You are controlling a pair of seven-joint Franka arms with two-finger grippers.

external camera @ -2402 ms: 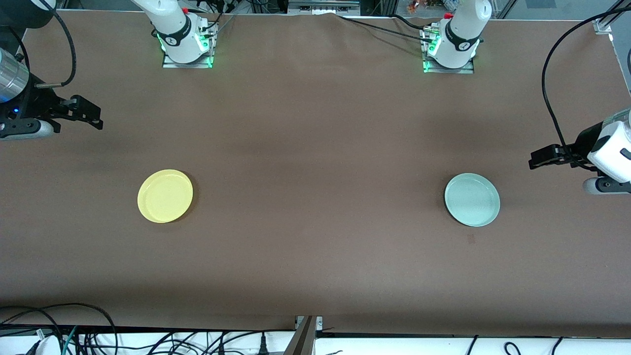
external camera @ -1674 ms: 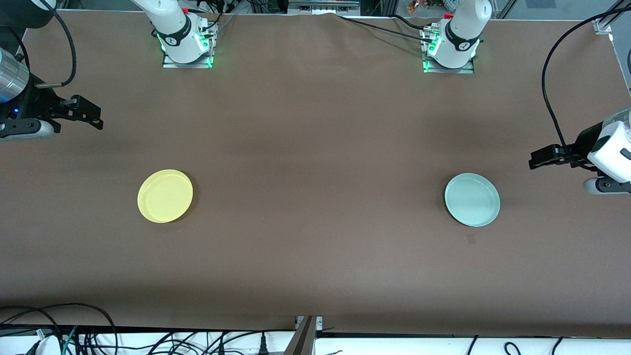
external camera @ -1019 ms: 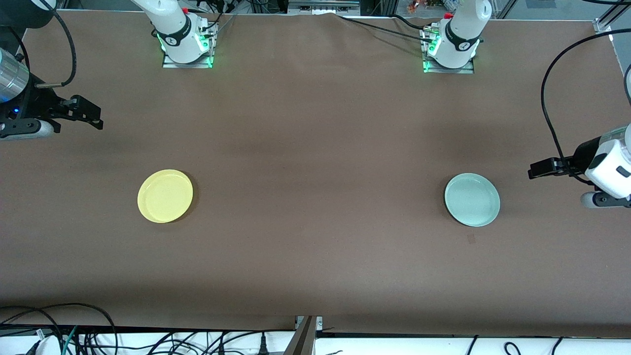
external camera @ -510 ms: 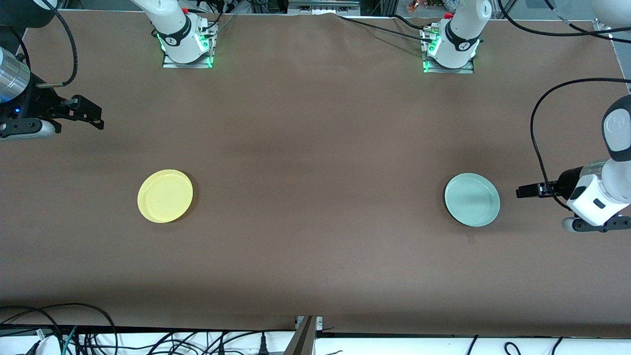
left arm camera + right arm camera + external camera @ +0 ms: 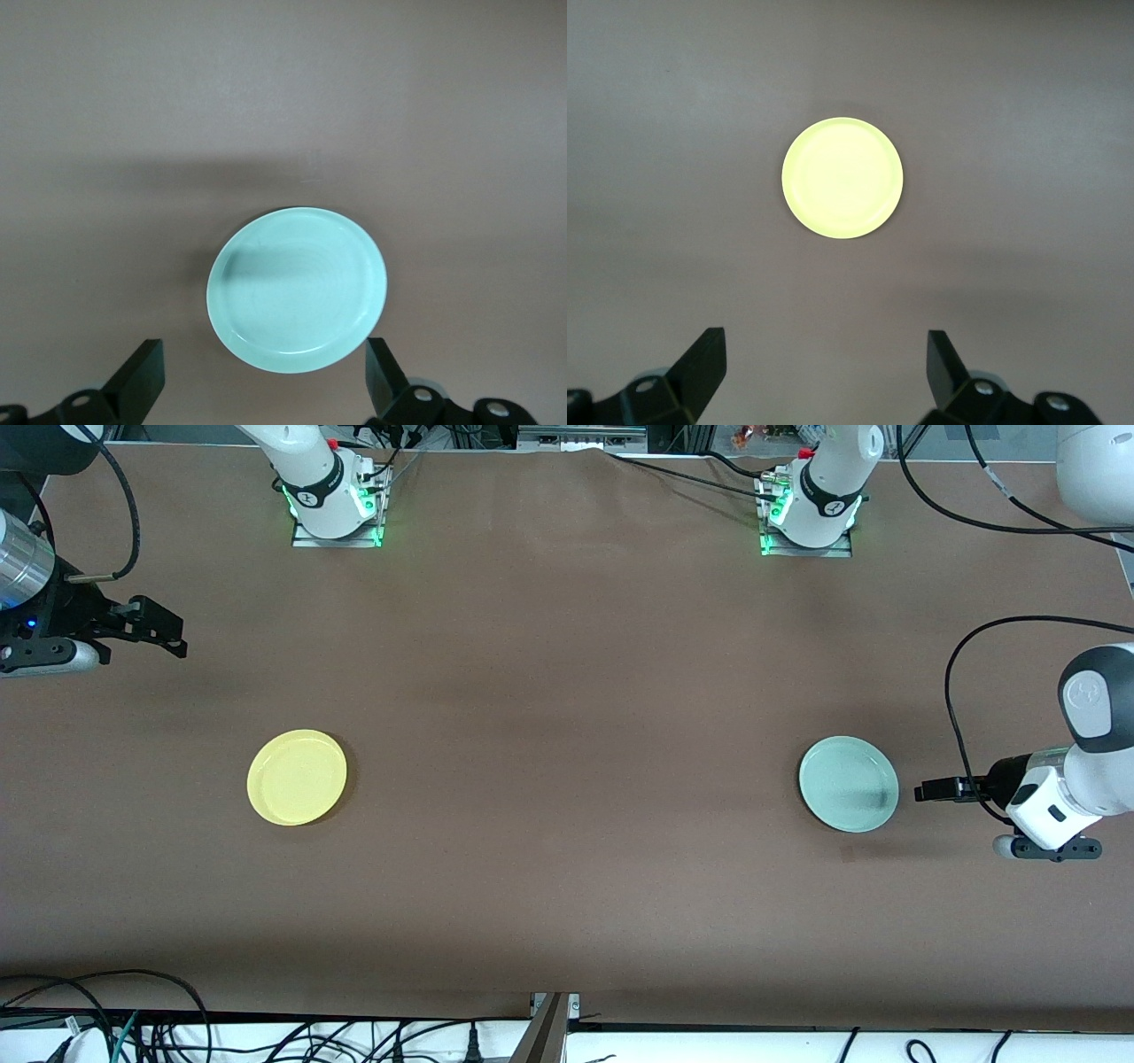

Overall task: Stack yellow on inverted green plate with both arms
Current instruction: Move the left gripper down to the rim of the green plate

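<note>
I will next close my left gripper on the green plate's rim (image 5: 897,786) (image 5: 210,305), on the side that is farthest from the yellow plate.
The yellow plate (image 5: 297,777) lies rim up on the brown table toward the right arm's end; it also shows in the right wrist view (image 5: 842,178). The green plate (image 5: 849,784) lies rim up toward the left arm's end, and shows in the left wrist view (image 5: 298,289). My left gripper (image 5: 927,789) is open and empty, still well above the table, short of the green plate, its fingers (image 5: 142,382) spread less wide than the plate. My right gripper (image 5: 170,638) is open and empty over bare table at the right arm's end, apart from the yellow plate; its fingers (image 5: 704,359) frame bare table.
The two arm bases (image 5: 337,505) (image 5: 808,514) stand along the table edge farthest from the front camera. Brown table (image 5: 567,779) stretches between the two plates. A black cable (image 5: 957,691) loops from the left arm. Cables hang below the near table edge.
My left arm has swung round and lowered, bringing its gripper nearer the green plate, still well above it. The right arm and both plates have not moved.
</note>
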